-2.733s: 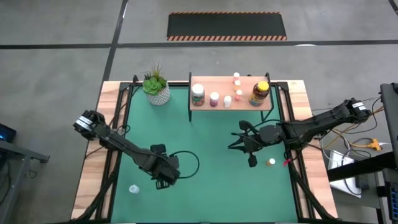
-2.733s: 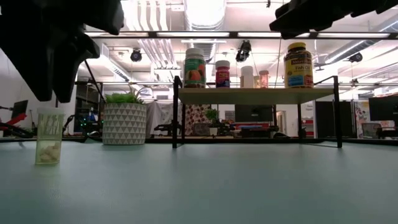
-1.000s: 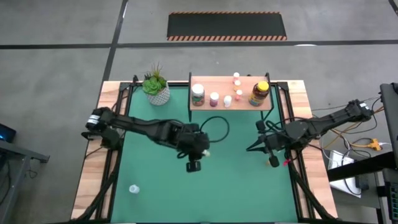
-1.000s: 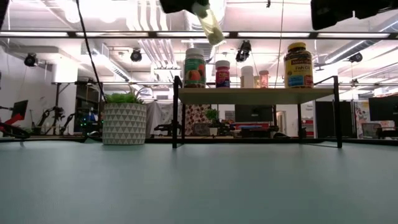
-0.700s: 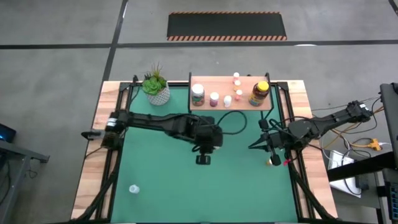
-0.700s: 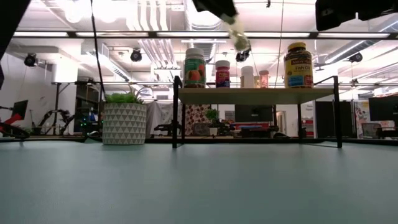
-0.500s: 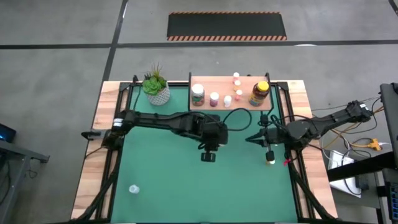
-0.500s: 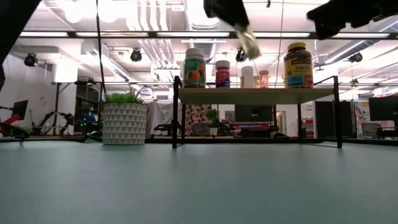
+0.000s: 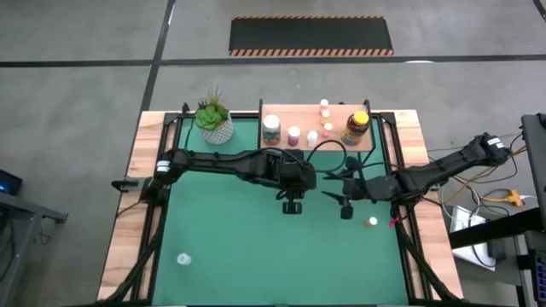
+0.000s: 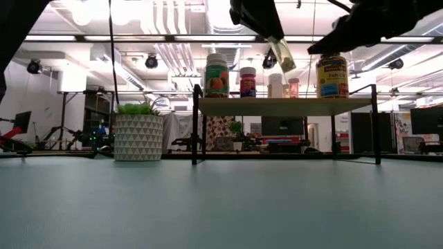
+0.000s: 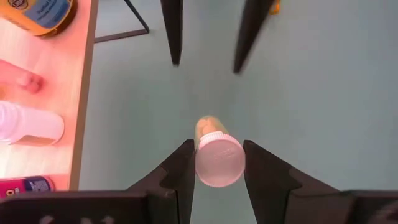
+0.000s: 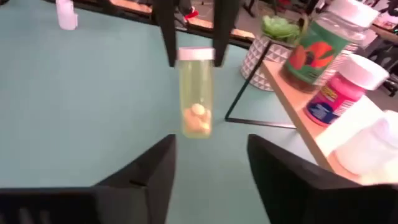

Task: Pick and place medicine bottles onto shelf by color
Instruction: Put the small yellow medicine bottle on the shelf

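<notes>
The bottle's white cap is pinched from above by my left gripper, so next my right gripper takes the bottle's lower body [image 12: 197,117], then my left gripper can grip from the side.
My left gripper [image 9: 293,206] is shut on a small clear yellowish medicine bottle [image 12: 196,93] with a white cap and pale pills at its bottom. It hangs above the green mat, in front of the shelf [image 9: 294,115]. My right gripper [image 12: 208,155] is open and points at the bottle from the table's right, its fingers short of it and touching nothing. The shelf carries several bottles, among them a green-labelled one [image 9: 271,130], a pink one [image 9: 293,135] and an amber yellow-lidded jar [image 9: 357,126]. One small bottle [image 9: 372,222] stands on the mat to the right. My left gripper pinches the bottle's white cap [image 11: 219,163] between its two fingers [image 11: 181,163], which come from above and point down. The bottle hangs below the fingers, lifted clear of the mat, and in the low view it is tilted [image 10: 282,54].
A white-potted green plant [image 9: 215,122] stands at the back left, beside the shelf. A small white bottle [image 9: 182,258] sits near the front left of the mat. The mat's middle and front lie bare.
My left gripper has carried the hanging bottle toward the table's right, along the shelf's front. My right gripper has left the small bottle on the mat at the right and moved toward the table's left, toward the held bottle.
</notes>
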Robot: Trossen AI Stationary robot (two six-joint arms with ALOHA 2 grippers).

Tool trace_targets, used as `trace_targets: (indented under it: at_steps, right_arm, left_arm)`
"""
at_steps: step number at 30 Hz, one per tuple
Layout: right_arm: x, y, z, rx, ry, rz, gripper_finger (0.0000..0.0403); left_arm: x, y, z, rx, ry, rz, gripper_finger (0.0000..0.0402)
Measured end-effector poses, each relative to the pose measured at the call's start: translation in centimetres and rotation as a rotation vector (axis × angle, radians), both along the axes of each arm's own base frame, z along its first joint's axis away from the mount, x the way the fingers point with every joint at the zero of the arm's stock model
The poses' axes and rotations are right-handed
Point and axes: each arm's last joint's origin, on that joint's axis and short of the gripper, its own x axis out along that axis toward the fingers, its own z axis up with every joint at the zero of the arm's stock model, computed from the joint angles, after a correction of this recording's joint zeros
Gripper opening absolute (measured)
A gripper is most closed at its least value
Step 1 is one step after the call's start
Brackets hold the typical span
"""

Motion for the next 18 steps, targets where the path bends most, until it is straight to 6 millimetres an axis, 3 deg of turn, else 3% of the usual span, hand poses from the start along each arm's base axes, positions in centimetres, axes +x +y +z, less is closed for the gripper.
trace_targets:
  at_steps: [8,18]
  right_arm:
    - [1.9,0.6,-0.1,-0.019,0.049,0.0,0.0247]
    - [2.1,0.6,0.3,-0.036,0.036,-0.03,0.0207]
  left_arm:
    - [0.4,-0.1,0.4,-0.006,-0.061,-0.001,0.0098]
    - [0.9,-0.2,0.8,-0.013,-0.124,-0.008,0.0098]
